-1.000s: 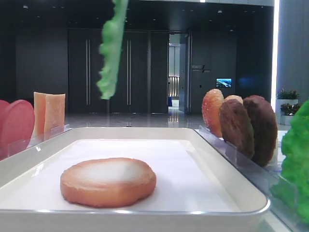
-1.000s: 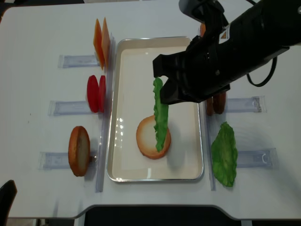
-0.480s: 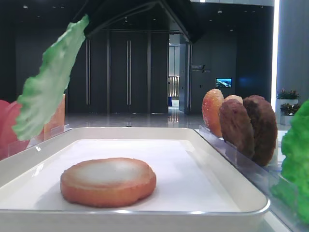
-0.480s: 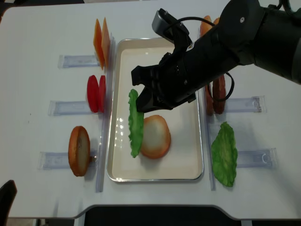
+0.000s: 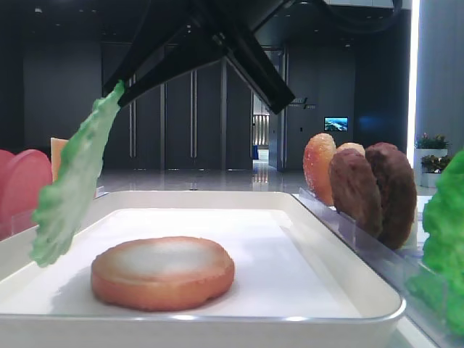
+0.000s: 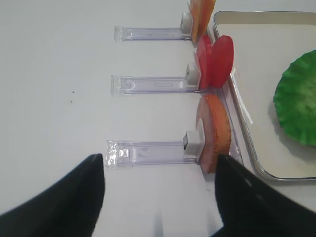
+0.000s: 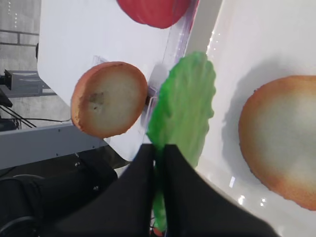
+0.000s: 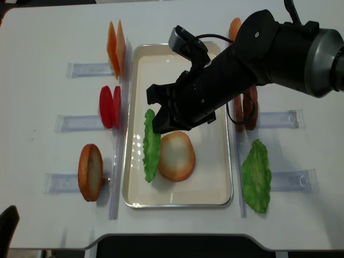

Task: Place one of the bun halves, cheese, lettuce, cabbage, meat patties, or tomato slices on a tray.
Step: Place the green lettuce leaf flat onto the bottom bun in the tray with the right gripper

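The bun half [image 8: 176, 153] [image 7: 281, 140] is lying flat in the white tray. Next, my right gripper lets go of the lettuce on top of it.
My right gripper [image 7: 159, 153] is shut on a ruffled green lettuce [image 7: 185, 108] leaf by its edge. The lettuce [image 8: 151, 145] hangs edge-down over the left part of the white tray [image 8: 209, 177], just left of a bun half [image 8: 176, 156] lying flat on the tray floor. From table level the lettuce [image 5: 72, 188] slants down toward the tray's left wall, its tip close to the floor; I cannot tell if it touches. My left gripper [image 6: 158, 197] is open over bare table, near a bun half [image 6: 215, 131] upright in its stand.
Clear stands line both sides of the tray. On the left are cheese [image 8: 116, 42], tomato slices [image 8: 109, 106] and a bun half [image 8: 90, 172]. On the right are meat patties [image 8: 250, 110], another bun [image 8: 235, 27] and a second green leaf [image 8: 256, 174].
My right arm has carried the lettuce left and down, from above the bun half to the tray's left side. The left gripper has not moved.
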Available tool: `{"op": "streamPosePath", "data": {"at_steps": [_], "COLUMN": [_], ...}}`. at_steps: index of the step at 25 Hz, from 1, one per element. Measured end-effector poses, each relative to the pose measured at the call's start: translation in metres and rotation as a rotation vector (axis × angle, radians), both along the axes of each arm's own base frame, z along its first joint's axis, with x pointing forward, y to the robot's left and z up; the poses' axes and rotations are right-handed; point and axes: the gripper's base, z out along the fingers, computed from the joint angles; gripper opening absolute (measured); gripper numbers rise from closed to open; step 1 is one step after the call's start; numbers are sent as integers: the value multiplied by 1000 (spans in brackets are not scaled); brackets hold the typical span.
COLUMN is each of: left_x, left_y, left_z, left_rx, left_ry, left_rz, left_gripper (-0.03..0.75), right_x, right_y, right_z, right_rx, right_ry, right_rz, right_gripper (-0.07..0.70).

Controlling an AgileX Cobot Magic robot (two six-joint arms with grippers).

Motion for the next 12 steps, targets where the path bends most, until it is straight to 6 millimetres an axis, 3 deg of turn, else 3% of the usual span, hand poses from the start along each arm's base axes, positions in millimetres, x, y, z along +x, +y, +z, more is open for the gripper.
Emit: {"op": "streamPosePath", "data": {"at_steps": [12], "left_x": [0], "left_y": [0], "left_z": [0], "left_rx": [0], "left_ry": [0], "left_rz": [0], "left_gripper": [534], "right_x": [6], "right_y": [0], "right_z": [-15], "right_rx": [-42], "right_ry": [-9], "right_rz": [-3], "right_gripper": [26]}}
